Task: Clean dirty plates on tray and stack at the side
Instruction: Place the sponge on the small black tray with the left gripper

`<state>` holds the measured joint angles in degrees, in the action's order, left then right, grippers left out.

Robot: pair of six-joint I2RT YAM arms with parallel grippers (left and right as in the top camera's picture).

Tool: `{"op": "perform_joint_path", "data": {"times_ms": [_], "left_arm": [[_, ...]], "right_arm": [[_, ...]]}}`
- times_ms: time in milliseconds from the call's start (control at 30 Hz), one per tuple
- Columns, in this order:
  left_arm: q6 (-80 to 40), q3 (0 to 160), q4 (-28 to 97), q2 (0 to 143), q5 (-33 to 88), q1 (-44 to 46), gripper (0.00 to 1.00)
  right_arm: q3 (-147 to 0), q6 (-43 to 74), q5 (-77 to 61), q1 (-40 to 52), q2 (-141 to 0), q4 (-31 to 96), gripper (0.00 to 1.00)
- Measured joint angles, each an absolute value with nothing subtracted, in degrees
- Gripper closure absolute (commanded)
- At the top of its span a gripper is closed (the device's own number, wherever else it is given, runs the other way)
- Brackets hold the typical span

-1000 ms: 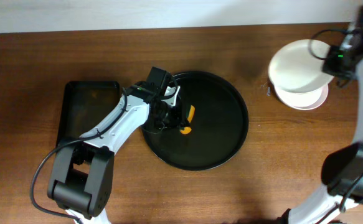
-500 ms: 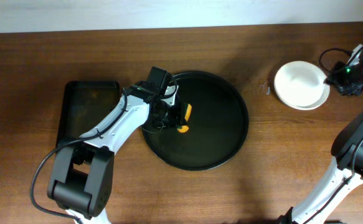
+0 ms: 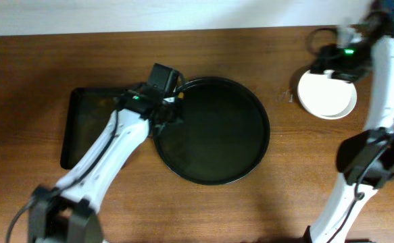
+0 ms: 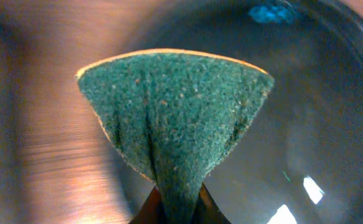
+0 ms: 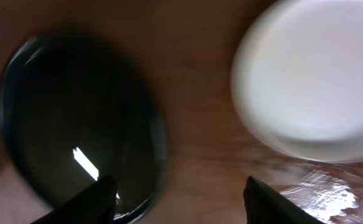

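Next, my left gripper releases the green sponge, now at the round tray's rim, near the middle of the smaller rectangular black tray point(image 3: 107, 127).
The plates point(image 3: 327, 94) lie stacked on the wooden table to the right of the round black tray point(image 3: 213, 169), with a white one point(image 5: 312, 81) on top. My right gripper point(image 3: 325, 64) hovers over the stack's far-left edge. In the right wrist view it point(image 5: 181, 202) is open and holds nothing. My left gripper point(image 3: 171, 106) is at the tray's point(image 4: 330, 124) upper-left rim. It point(image 4: 175, 208) is shut on a green sponge point(image 4: 175, 118) with an orange edge, folded upward between the fingers.
A smaller rectangular black tray point(image 3: 92, 125) sits left of the round one, under my left arm. The table's back edge meets a pale wall along the top. The round tray point(image 5: 75, 118) also shows in the right wrist view.
My right gripper set the white plate down on the stack, opened, and moved to the stack's far side. My left gripper carried the sponge from inside the tray back to its upper-left rim.
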<state>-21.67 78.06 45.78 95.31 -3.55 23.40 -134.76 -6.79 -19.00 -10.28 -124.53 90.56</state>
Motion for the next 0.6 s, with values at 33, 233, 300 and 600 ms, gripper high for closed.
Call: {"op": "perform_joint_path", "data": {"times_ms": [33,233,300,600], "left_arm": [[-21.9,78.4,47.6,92.8,-8.6,22.9,0.94],[-22.3,79.2,57.2,88.4,-22.5,14.3,1.00],[-22.3,79.2,58.9,89.0,-23.7,11.7,1.00],[-20.1,77.5,52.7,100.2,-25.6,4.5,0.89]], "right_arm": [[-134.8,-7.4,-19.2,-7.3,-124.4,91.4,0.34],[-134.6,-6.0,-18.7,6.9,-124.4,90.6,0.33],[-134.6,-4.7,-17.9,9.4,-124.4,90.2,0.33],[-134.4,-2.8,-16.7,14.7,-124.4,89.0,0.29]]}}
